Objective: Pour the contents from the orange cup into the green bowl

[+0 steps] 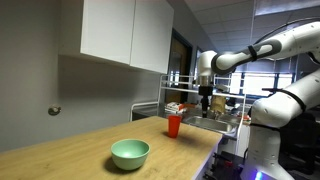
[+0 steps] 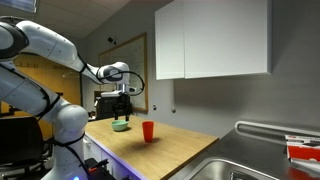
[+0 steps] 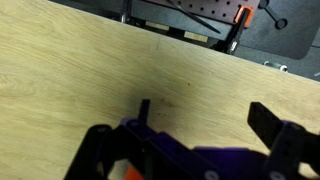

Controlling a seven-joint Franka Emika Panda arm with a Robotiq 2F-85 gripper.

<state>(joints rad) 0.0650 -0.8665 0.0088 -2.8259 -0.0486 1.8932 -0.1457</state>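
I should next move my gripper to the upper rim (image 1: 175, 116) of the orange cup and close it there, with its fingers on the side of the cup.
The orange cup (image 1: 174, 125) stands upright on the wooden counter (image 1: 70, 150); it also shows in the other exterior view (image 2: 148, 131). The green bowl (image 1: 130, 153) sits on the counter apart from the cup, nearer the front edge, and shows in both exterior views (image 2: 121, 126). My gripper (image 1: 206, 100) hangs above the counter, beside and above the cup, touching neither object. In the wrist view its fingers (image 3: 205, 115) are spread open over bare wood with nothing between them. A small orange patch (image 3: 128, 174) shows at the bottom edge; I cannot tell what it is.
A wire dish rack (image 1: 222, 112) with items stands at the back of the counter. A metal sink (image 2: 250, 165) lies at the counter's end. White wall cabinets (image 1: 120, 30) hang above. The counter edge (image 1: 190, 160) drops off near the robot base.
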